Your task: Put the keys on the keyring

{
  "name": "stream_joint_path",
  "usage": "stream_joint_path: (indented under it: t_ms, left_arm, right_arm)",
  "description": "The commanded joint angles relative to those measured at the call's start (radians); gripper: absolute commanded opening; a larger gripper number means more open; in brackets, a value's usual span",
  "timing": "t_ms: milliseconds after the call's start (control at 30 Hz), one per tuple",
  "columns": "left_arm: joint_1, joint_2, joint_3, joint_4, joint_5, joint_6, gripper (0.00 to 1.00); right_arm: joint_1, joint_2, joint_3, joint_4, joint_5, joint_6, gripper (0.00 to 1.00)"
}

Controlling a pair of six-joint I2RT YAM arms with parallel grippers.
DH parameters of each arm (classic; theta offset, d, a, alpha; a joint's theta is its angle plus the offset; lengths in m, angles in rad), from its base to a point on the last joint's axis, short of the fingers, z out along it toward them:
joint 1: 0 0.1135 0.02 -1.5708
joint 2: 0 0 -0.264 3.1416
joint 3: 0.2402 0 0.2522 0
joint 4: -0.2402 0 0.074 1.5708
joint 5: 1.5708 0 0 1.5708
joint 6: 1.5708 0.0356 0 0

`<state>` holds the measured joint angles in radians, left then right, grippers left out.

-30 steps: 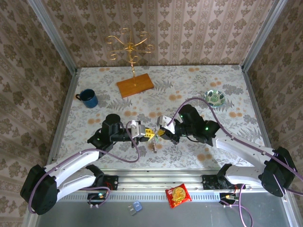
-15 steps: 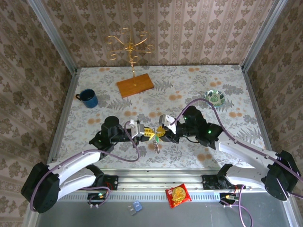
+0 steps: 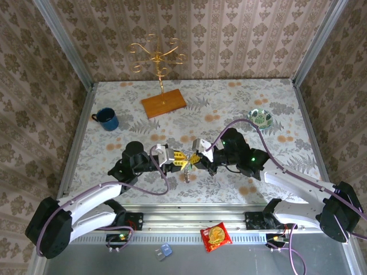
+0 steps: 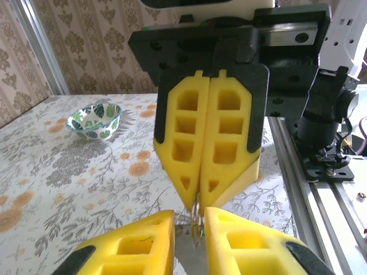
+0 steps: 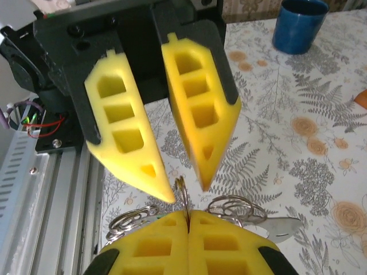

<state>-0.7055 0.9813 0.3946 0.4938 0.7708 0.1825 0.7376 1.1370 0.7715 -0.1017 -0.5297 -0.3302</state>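
The robot's right gripper is shut on the keyring's loop, so the left gripper should pinch the loop's top [image 5: 180, 183] and free the right gripper to take the key below.
My two grippers meet tip to tip over the near middle of the table [image 3: 132, 137]. My right gripper [image 5: 188, 216] is shut on the keyring [image 5: 182, 192], a thin wire loop that stands edge-on out of its yellow pads. My left gripper [image 4: 190, 238] is open. Its fingers [image 5: 146, 157] stand on either side of the loop's top without touching it. Smaller rings [image 5: 131, 219] hang off both sides of the loop. The end of a silvery metal plate shows to the right, and in the top view the plate [image 3: 187, 176] dangles below the grippers.
A blue mug [image 3: 107, 119] stands at the left. A gold hook stand on a wooden base [image 3: 163, 103] is at the back, and a patterned bowl [image 3: 261, 118] at the right. A red snack packet [image 3: 215, 235] lies on the front rail.
The right wrist has shifted slightly to the right and the gripper tips have drawn a little closer. A metal plate still hangs below them.
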Motion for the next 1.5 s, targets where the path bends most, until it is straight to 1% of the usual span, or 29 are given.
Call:
stream_joint_path:
  t_ms: [0,200,367,467,600,667,733,800,867,1000,1200,1267,1467]
  left_arm:
    - [0.002,-0.038,0.064,-0.167,-0.031,0.099,0.21]
    - [0.001,-0.03,0.132,-0.348,-0.029,0.203,0.2]
    - [0.001,-0.005,0.163,-0.386,-0.005,0.235,0.18]
    - [0.002,0.004,0.173,-0.389,0.003,0.242,0.13]
    - [0.001,0.005,0.173,-0.385,0.019,0.241,0.01]
    - [0.003,0.002,0.165,-0.368,0.026,0.234,0.0]
    - [0.003,-0.005,0.147,-0.327,0.028,0.216,0.0]
    - [0.003,-0.013,0.127,-0.283,0.031,0.196,0.0]
    - [0.003,-0.015,0.111,-0.246,0.035,0.178,0.0]
    - [0.004,-0.013,0.095,-0.2,0.05,0.154,0.0]
    - [0.003,-0.005,0.084,-0.163,0.06,0.138,0.0]
    - [0.003,-0.003,0.082,-0.157,0.063,0.135,0.0]
    - [0.005,-0.001,0.082,-0.149,0.07,0.13,0.0]
  right_arm:
    - [0.004,0.002,0.084,-0.125,0.02,-0.098,0.0]
    - [0.038,0.058,0.188,-0.29,0.077,-0.22,0.0]
    - [0.072,0.095,0.248,-0.34,0.108,-0.269,0.0]
    - [0.092,0.115,0.278,-0.368,0.122,-0.29,0.0]
    - [0.092,0.103,0.273,-0.339,0.104,-0.261,0.0]
    - [0.083,0.079,0.249,-0.296,0.095,-0.228,0.08]
    - [0.06,0.051,0.212,-0.254,0.085,-0.183,0.19]
    - [0.038,0.023,0.171,-0.216,0.079,-0.146,0.25]
    - [0.023,-0.003,0.129,-0.183,0.077,-0.118,0.28]
    - [0.019,-0.026,0.067,-0.14,0.094,-0.087,0.29]
    - [0.019,0.003,0.046,-0.093,0.079,-0.063,0.29]
    - [0.019,0.018,0.043,-0.081,0.076,-0.062,0.26]
    - [0.02,0.059,0.052,-0.06,0.047,-0.061,0.08]
